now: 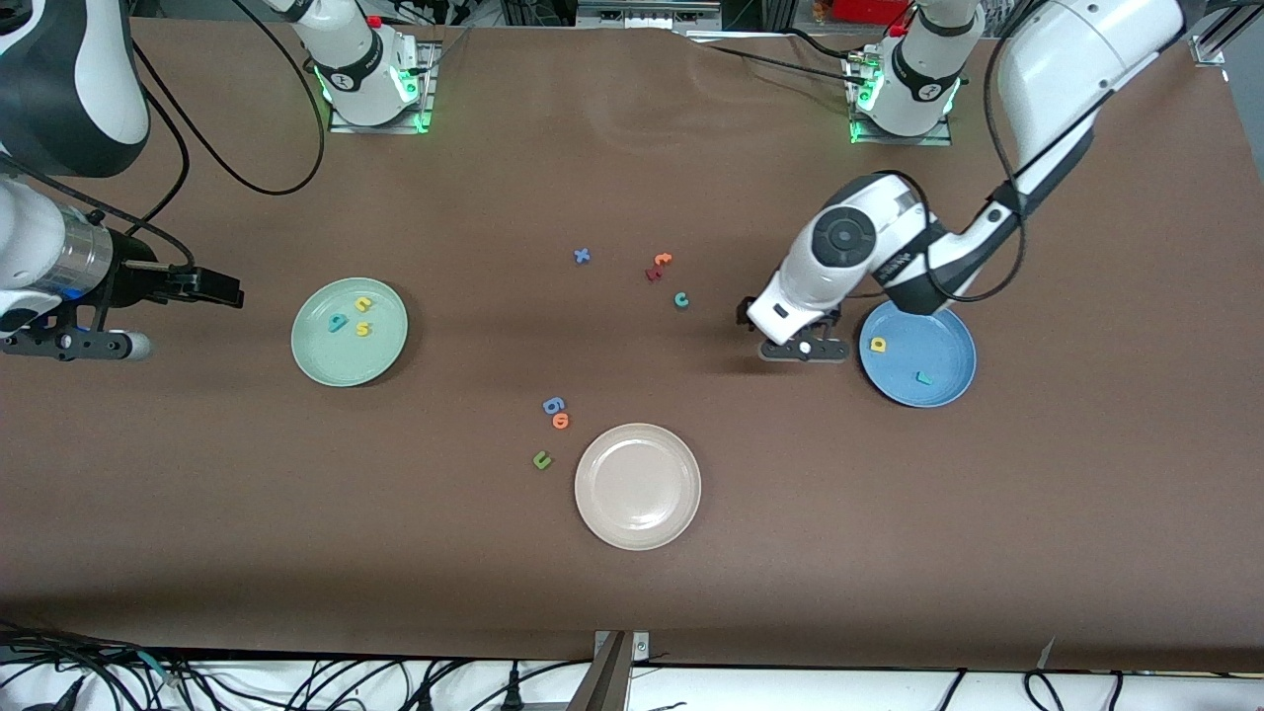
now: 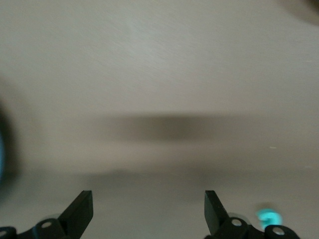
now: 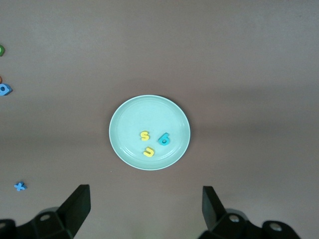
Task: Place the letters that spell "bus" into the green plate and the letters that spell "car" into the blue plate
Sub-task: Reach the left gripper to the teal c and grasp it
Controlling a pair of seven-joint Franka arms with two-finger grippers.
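My left gripper needs to next move to the teal "c" near the orange "t" and close across its curved back and open side (image 1: 681, 301) (image 2: 269, 218).
The green plate (image 1: 326, 360) (image 3: 127, 117) holds the teal "b" (image 1: 338, 322) (image 3: 164, 139), the yellow "u" (image 1: 362, 304) (image 3: 148, 152) and the yellow "s" (image 1: 362, 329) (image 3: 144, 135). On the blue plate (image 1: 938, 341) lie the yellow "a" (image 1: 877, 344) and the teal "r" (image 1: 923, 377). The teal "c" (image 1: 681, 299) (image 2: 267, 217) lies on the bare table. My left gripper (image 1: 787, 318) (image 2: 148, 206) hangs open and empty over the table between the "c" and the blue plate. My right gripper (image 1: 232, 293) (image 3: 144, 204) waits open and empty beside the green plate, toward the right arm's end.
An orange "t" (image 1: 663, 260) and a dark red letter (image 1: 653, 274) lie close to the "c". A blue "x" (image 1: 582, 256) lies mid-table. A blue "g" (image 1: 553, 405), an orange "o" (image 1: 561, 421) and a green "u" (image 1: 541, 459) lie beside the cream plate (image 1: 638, 486).
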